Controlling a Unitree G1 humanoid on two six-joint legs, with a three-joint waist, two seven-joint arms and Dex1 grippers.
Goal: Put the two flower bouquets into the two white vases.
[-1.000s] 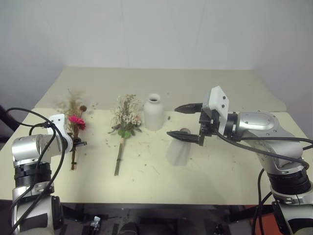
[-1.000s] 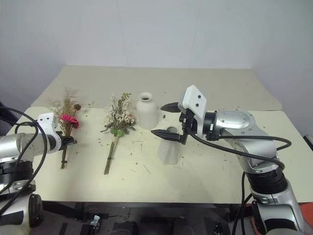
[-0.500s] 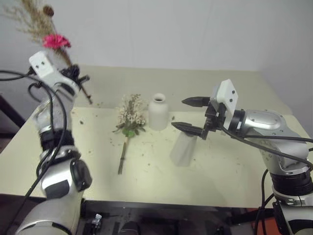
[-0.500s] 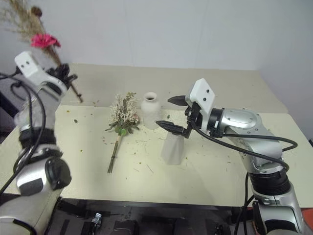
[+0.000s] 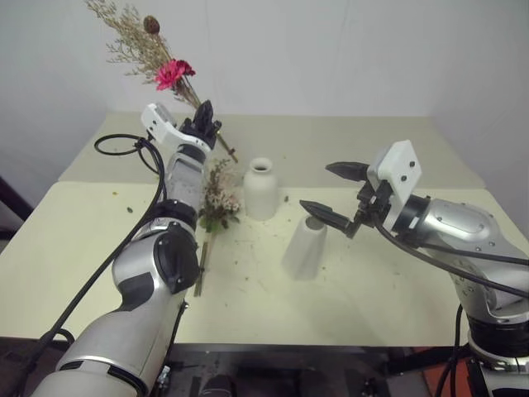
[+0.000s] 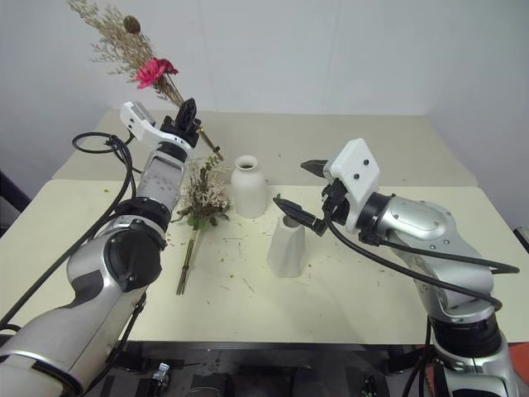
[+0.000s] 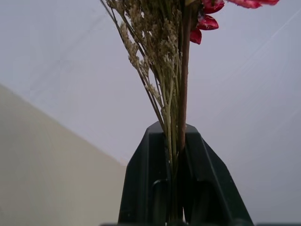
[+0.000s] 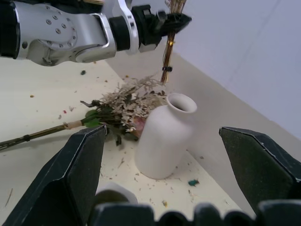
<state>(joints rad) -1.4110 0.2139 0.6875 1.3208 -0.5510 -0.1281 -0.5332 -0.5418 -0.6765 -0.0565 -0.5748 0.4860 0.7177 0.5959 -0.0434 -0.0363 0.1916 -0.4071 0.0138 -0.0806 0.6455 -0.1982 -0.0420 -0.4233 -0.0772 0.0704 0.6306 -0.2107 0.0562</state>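
Note:
The robot's left gripper will release the dried-grass bouquet, now raised over the table's back, in the opening of the bottle-shaped white vase (image 5: 261,166).
My left gripper (image 5: 205,116) is raised over the back of the table, shut on the stems of the dried-grass bouquet (image 5: 136,37). Its magenta daisy (image 5: 172,73) and brown pod point up and left, and the stem ends (image 5: 227,154) hang below the fingers, left of the bottle-shaped white vase (image 5: 260,188). The left wrist view shows both fingers (image 7: 141,179) pinching the stems (image 7: 175,108). The second bouquet (image 5: 216,197) of cream flowers and green leaves lies flat beside that vase. The cone vase (image 5: 305,248) stands in front. Just above its mouth my right gripper (image 5: 318,187) hovers open and empty.
Bits of dried plant litter the cream table (image 5: 388,281) around the vases. A seam (image 5: 99,184) splits the table into front and back halves, and a white wall stands behind it. A black cable (image 5: 124,145) loops off my left arm.
My left arm has lifted the dried-grass bouquet off the table's left side and swung it up and right, toward the bottle vase. The right gripper stayed open by the cone vase.

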